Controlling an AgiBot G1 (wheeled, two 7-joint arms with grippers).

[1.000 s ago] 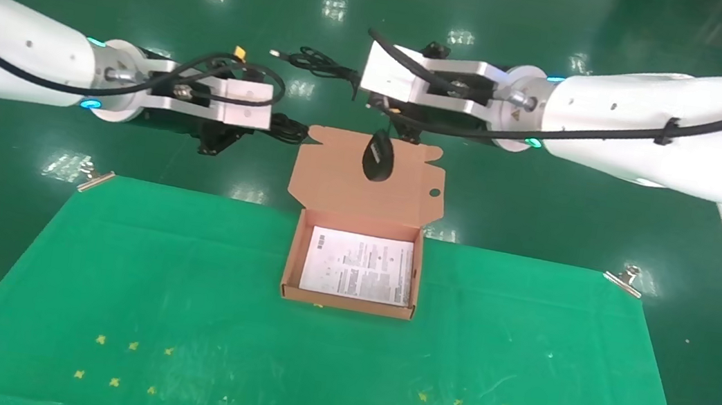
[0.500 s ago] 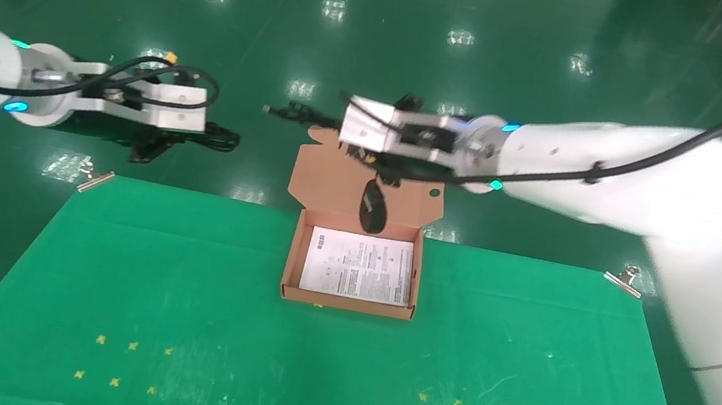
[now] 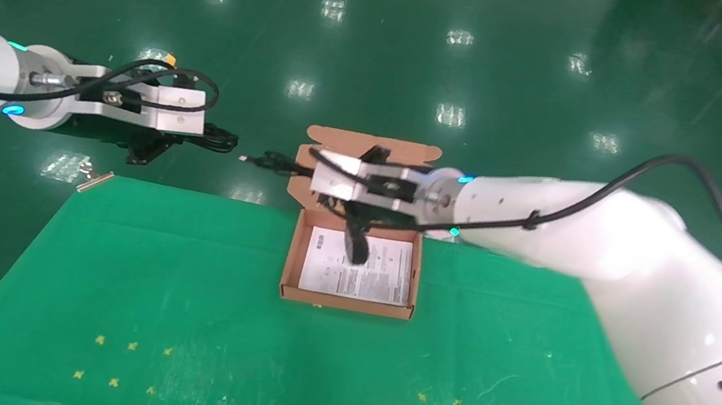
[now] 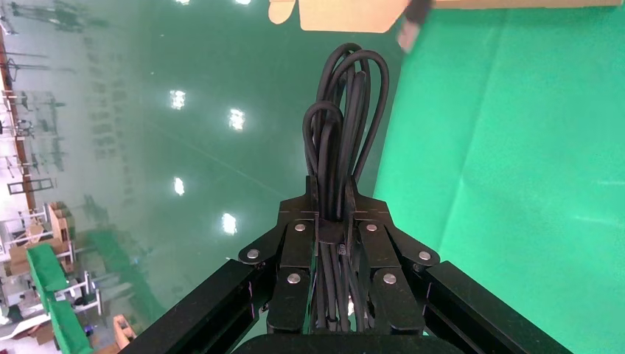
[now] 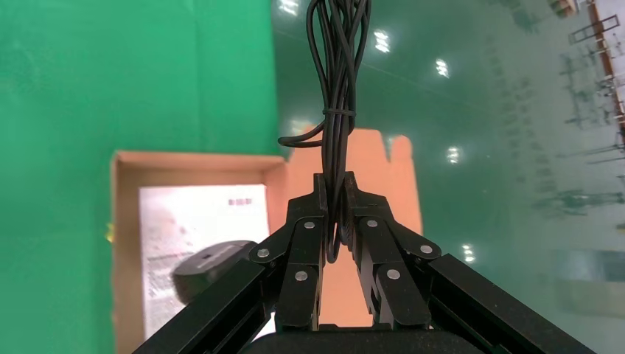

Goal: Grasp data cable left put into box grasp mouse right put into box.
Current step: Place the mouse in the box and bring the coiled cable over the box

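Observation:
Next, I release the mouse from my right gripper on the white sheet [image 3: 344, 282] [image 5: 167, 262] beside the near side of the open box.
My left gripper [image 3: 150, 148] hangs off the table's far left edge, shut on the data cable [image 3: 219, 138], a black bundle gripped at its wrap. In the left wrist view [image 4: 333, 203] the bundle [image 4: 343, 133] sticks out past the fingertips. My right gripper [image 3: 356, 218] is over the far part of the open box [image 3: 348, 303], shut on the mouse's thin cord [image 5: 337, 81]. The black mouse [image 3: 356, 247] dangles just above the white sheet [image 3: 386, 275]. It also shows in the right wrist view [image 5: 214, 269] below that gripper [image 5: 335, 188]. The cord's USB end [image 3: 265, 162] trails to the left.
The box's flap lid [image 3: 376, 143] stands open behind the right gripper. Green cloth [image 3: 182, 290] covers the table, held by a metal clip [image 3: 95, 178] at the far left corner. Small yellow marks [image 3: 123, 363] dot the near cloth. Glossy green floor lies beyond.
My right arm has come down and toward me with the mouse, from above the lid to just over the box's sheet. My left arm drew back to the left, then held still.

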